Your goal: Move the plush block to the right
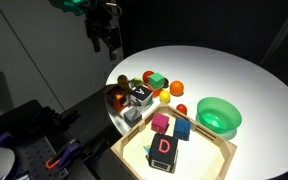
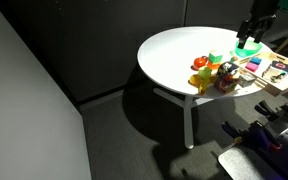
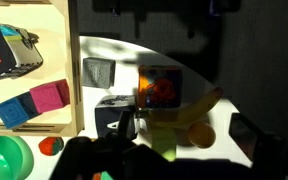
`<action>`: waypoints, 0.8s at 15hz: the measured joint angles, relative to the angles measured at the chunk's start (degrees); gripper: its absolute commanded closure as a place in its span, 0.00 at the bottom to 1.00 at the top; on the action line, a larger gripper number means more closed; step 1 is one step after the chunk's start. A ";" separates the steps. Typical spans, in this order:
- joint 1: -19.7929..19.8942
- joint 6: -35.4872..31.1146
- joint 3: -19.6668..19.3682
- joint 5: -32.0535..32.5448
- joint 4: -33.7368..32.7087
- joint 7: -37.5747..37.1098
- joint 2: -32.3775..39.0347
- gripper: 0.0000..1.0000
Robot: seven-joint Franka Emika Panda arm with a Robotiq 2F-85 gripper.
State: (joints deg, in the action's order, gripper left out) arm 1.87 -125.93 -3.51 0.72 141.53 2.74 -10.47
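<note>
The opposite sides of the plush block [image 1: 116, 97] [image 3: 159, 88], next to the black-and-white block near the edge of the table, will be gripped by my gripper.
The plush block [image 3: 159, 88], with orange sides and a dark face bearing a red-orange picture, sits near the table's edge in the wrist view. In an exterior view it shows dimly at the near-left rim of the round white table [image 1: 117, 97]. My gripper [image 3: 184, 130] is open and empty. It hangs high above the table, over a banana [image 3: 199, 105] and an orange [image 3: 201, 133], short of the plush block. It also shows in both exterior views [image 1: 106, 40] [image 2: 256, 28], well clear of the objects.
A black-and-white block [image 1: 139, 97] lies beside the plush block. A wooden tray [image 1: 134, 150] holds the red "D" block [image 1: 164, 148], a pink cube [image 1: 160, 123] and a blue cube [image 1: 182, 130]. A green bowl [image 1: 219, 115] and a green cube [image 1: 156, 80] are nearby.
</note>
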 measured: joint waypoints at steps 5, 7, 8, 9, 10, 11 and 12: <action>0.05 -0.05 0.00 0.00 0.00 0.00 0.02 0.00; 0.05 -0.05 0.00 0.00 0.00 0.00 0.02 0.00; 0.05 -0.05 0.00 0.00 0.01 0.00 0.17 0.00; 0.05 -0.05 0.00 0.00 0.02 -0.01 0.58 0.00; 0.05 -0.05 0.00 0.00 0.02 -0.01 1.24 0.00; 0.05 -0.05 0.00 0.00 0.02 0.00 2.20 0.00; 0.06 -0.22 0.00 0.00 0.02 0.01 3.21 0.00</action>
State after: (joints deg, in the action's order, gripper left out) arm 1.94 -126.15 -3.52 0.72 141.55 2.75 -7.26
